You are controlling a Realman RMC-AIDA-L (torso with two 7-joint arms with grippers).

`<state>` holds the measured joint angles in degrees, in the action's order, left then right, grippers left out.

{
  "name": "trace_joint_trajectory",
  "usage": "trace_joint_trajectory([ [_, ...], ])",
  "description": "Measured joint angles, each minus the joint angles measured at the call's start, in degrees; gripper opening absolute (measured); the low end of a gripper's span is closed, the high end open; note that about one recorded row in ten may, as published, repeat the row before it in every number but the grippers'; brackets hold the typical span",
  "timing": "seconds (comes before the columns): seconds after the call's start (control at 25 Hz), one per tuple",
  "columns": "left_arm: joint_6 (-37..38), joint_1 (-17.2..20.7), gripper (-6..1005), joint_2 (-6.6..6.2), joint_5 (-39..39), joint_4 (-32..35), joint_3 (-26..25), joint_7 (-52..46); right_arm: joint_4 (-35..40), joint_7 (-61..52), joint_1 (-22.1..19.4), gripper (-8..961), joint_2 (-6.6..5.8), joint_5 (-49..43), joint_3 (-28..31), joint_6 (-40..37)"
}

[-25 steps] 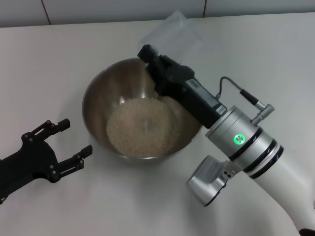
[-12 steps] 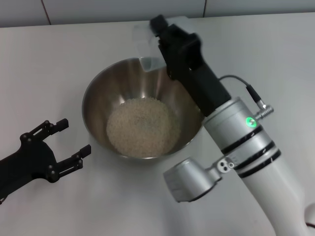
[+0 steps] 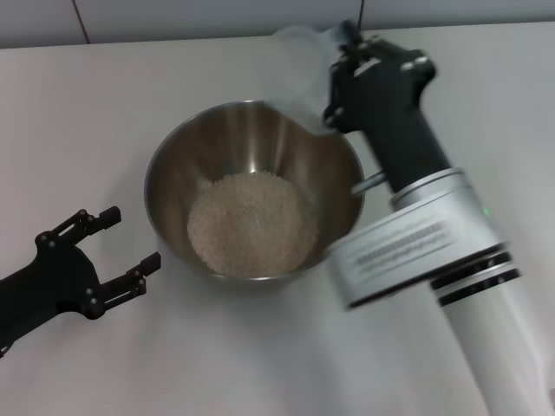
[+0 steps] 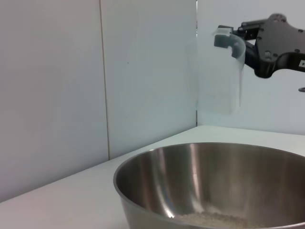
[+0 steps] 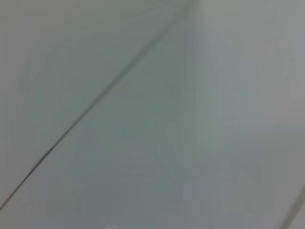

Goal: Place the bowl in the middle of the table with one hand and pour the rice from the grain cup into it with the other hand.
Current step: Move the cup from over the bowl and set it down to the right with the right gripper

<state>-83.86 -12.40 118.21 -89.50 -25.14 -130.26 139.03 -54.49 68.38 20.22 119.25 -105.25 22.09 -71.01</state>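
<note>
The grain cup, now held above the bowl's far rim, will go down on the table (image 3: 378, 121) from my right gripper, next to the steel bowl's far rim, on that gripper's side.
The steel bowl (image 3: 169, 169) stands mid-table with a mound of rice (image 3: 251, 225) in its bottom. My right gripper (image 3: 334, 69) is shut on the translucent grain cup (image 3: 299, 61), held above the bowl's far rim. In the left wrist view the cup (image 4: 219, 81) hangs upright and looks empty, held by the right gripper (image 4: 259, 45) above the bowl (image 4: 190, 176), with a little rice (image 4: 214, 220) showing inside. My left gripper (image 3: 132, 238) is open and empty just above the table (image 3: 104, 104), to the left of the bowl and apart from it.
A tiled wall (image 3: 217, 17) runs along the table's far edge. The right forearm (image 3: 434, 251) crosses the table to the right of the bowl. The right wrist view shows only a pale surface with a seam (image 5: 95, 105).
The right arm has turned the cup from tilted over the bowl back to upright and lifted it toward the far right. The left arm, bowl and rice have not moved.
</note>
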Motion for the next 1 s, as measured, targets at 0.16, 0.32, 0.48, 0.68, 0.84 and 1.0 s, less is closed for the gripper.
trace_joint_trajectory([
  [0.16, 0.0, -0.1, 829, 0.00, 0.0, 0.0, 0.0, 0.0, 2.3, -20.9, -2.4, 18, -0.27, -2.0, 4.8, -0.3],
  [0.32, 0.0, -0.3, 829, 0.00, 0.1, 0.0, -0.1, 0.0, 7.5, -31.4, -3.0, 21, -0.26, -2.4, 9.4, -0.5],
  [0.48, 0.0, -0.2, 829, 0.00, 0.1, 0.0, -0.2, 0.0, 20.0, -47.3, -1.2, 23, -0.25, -2.5, 14.2, -0.2],
  [0.68, 0.0, -0.2, 829, 0.09, 0.1, 0.0, -0.2, 0.0, 35.3, -64.1, 3.6, 27, -0.03, -2.6, 10.6, 0.7],
  [0.84, 0.0, -0.2, 829, 0.09, 0.2, 0.0, -0.2, 0.0, 39.0, -67.4, 5.4, 29, 0.02, -2.6, 5.8, 2.0],
  [1.0, -0.3, -0.2, 829, 0.09, 0.2, 0.0, -0.2, -0.1, 39.3, -67.5, 7.6, 32, 0.08, -3.2, 3.6, 8.4],
])
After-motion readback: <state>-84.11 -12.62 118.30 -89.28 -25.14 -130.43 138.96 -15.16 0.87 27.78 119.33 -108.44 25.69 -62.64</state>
